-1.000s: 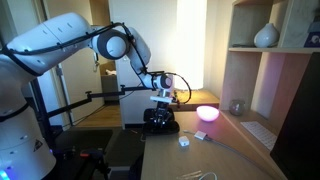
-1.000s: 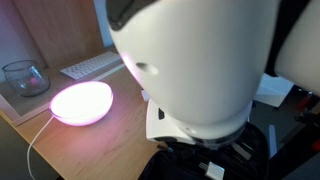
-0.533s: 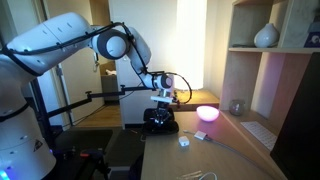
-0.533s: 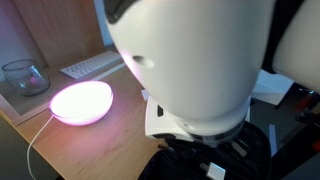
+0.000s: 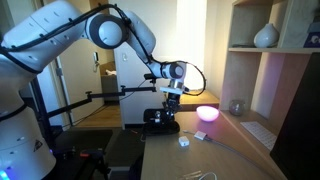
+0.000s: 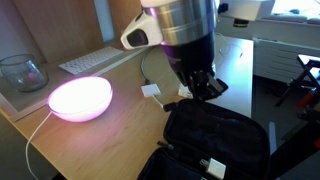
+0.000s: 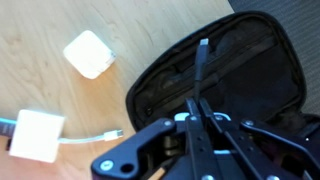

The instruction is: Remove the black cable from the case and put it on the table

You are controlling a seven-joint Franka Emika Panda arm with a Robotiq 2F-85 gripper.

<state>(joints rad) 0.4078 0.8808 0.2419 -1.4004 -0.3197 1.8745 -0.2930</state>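
I need to set the black cable, now above the open case, on the bare wood [image 5: 179, 157] before the small white block.
The black case [image 7: 255, 60] lies open on the light wooden table [image 7: 40, 40], its dark inside showing. My gripper [image 7: 195, 100] hangs above it with the jaws shut on the black cable [image 7: 201, 68], a thin dark strand that sticks out past the fingertips over the case's inside. In both exterior views the gripper [image 6: 203, 88] [image 5: 170, 100] is lifted a little above the case [image 6: 215, 140] [image 5: 160, 121]. The cable is too thin to make out there.
A small white block [image 7: 90, 53] and a white adapter [image 7: 35, 135] with a pale cord lie on the table beside the case. A glowing pink lamp [image 6: 80, 100], a glass [image 6: 22, 75] and a keyboard [image 6: 95, 63] stand nearby. Wooden shelving [image 5: 266, 37] rises at the side.
The jaws have shut on the cable down in the case. The arm has since risen, lifting the gripper above the case and clearing the camera it was blocking.
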